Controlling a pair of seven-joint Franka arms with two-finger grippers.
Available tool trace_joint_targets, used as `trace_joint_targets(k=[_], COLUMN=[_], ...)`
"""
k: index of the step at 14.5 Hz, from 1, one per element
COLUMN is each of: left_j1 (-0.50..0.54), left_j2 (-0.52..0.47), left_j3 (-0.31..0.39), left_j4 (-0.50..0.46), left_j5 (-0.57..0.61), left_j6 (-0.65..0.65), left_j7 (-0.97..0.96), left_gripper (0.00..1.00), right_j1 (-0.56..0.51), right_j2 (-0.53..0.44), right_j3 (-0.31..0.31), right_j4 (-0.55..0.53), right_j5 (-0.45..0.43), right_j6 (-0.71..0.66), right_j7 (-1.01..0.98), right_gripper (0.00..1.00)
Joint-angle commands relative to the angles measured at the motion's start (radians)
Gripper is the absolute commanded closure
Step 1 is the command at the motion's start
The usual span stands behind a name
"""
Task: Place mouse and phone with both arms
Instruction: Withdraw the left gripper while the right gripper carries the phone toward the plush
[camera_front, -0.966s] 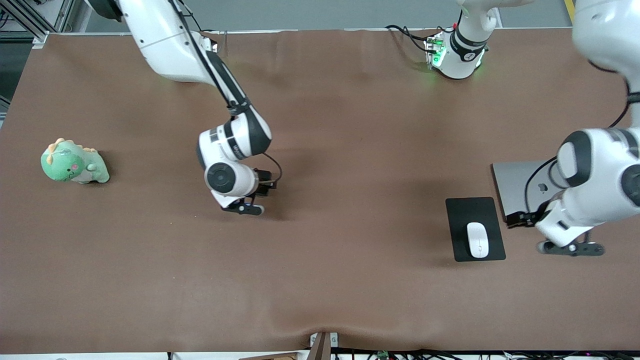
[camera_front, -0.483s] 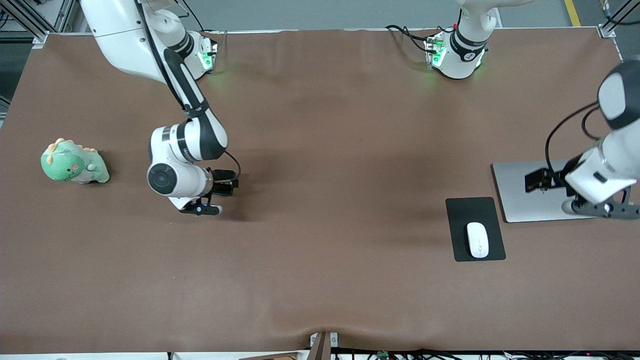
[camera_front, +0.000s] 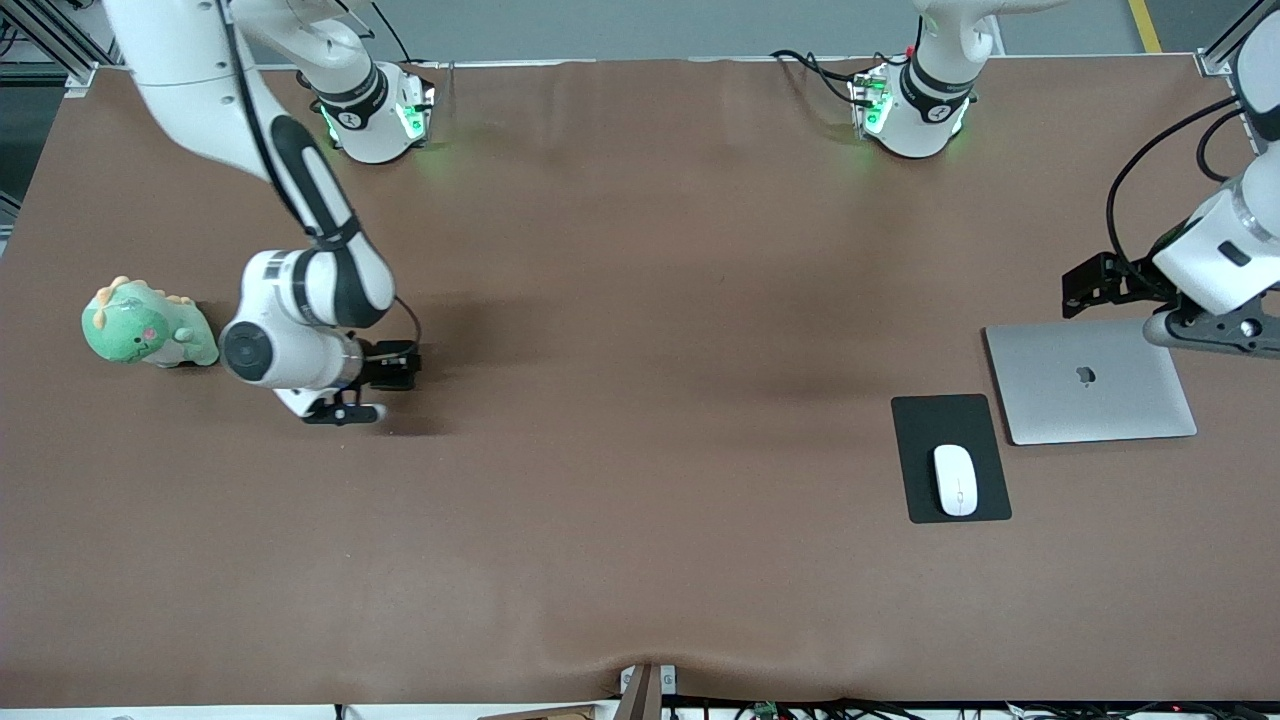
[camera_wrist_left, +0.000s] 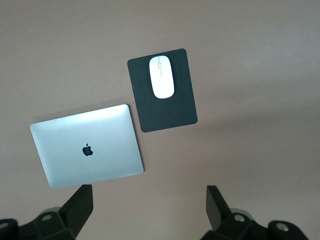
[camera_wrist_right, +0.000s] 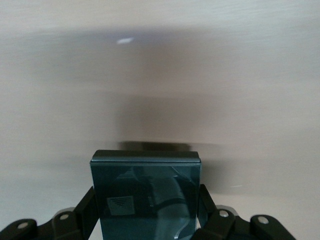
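The robot's right gripper needs to release the phone on the brown cloth (camera_front: 306, 368) beside the green plush dinosaur, on the dinosaur's laptop-facing side.
The white mouse (camera_front: 955, 480) lies on a black pad (camera_front: 950, 420) toward the left arm's end of the table; it also shows in the left wrist view (camera_wrist_left: 161, 76). My left gripper (camera_front: 1215, 335) is open and empty, up over the laptop's edge, its jaws wide apart in the left wrist view (camera_wrist_left: 148, 200). My right gripper (camera_front: 340, 412) is shut on the phone (camera_wrist_right: 145, 195), a dark glossy slab held by its two long sides, low over bare table beside the green toy. The phone is hidden in the front view.
A closed silver laptop (camera_front: 1090, 380) lies beside the pad, also in the left wrist view (camera_wrist_left: 87, 150). A green plush dinosaur (camera_front: 145, 325) sits toward the right arm's end. A brown cloth (camera_front: 640, 400) covers the table.
My right arm has swung with the phone from mid-table toward the green toy. My left arm has drawn away from the mouse toward the bases, uncovering the laptop.
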Motion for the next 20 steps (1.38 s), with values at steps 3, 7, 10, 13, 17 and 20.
trace_joint_targets(k=[3, 7, 10, 13, 17, 20], left_j1=[-0.005, -0.062, -0.074, -0.093, -0.108, -0.082], left_j2=[-0.053, -0.099, -0.106, -0.107, -0.119, -0.112], left_j3=[0.008, 0.067, 0.067, 0.07, 0.084, 0.082], left_j4=[0.004, -0.006, -0.005, -0.005, -0.002, -0.005], left_j5=[-0.02, -0.023, -0.024, -0.026, -0.026, -0.079], left_j6=[-0.047, -0.098, -0.115, -0.127, -0.138, -0.138], left_j7=[0.018, 0.013, 0.006, -0.004, -0.002, -0.004], left_gripper=[0.0, 0.0, 0.0, 0.0, 0.0, 0.0], right_j1=[-0.131, -0.201, -0.217, -0.223, -0.226, -0.208], right_j2=[-0.04, -0.031, -0.004, 0.002, 0.012, 0.013], right_j3=[0.008, 0.008, 0.008, 0.008, 0.009, 0.009], right_j4=[-0.036, -0.029, -0.032, -0.035, -0.027, -0.016], right_j5=[-0.075, -0.141, -0.176, -0.176, -0.176, -0.178], right_j6=[0.012, 0.022, 0.059, 0.062, 0.049, 0.045], right_j7=[-0.133, -0.202, -0.202, -0.202, -0.203, -0.202], right_gripper=[1.0, 1.0, 1.0, 0.94, 0.0, 0.0])
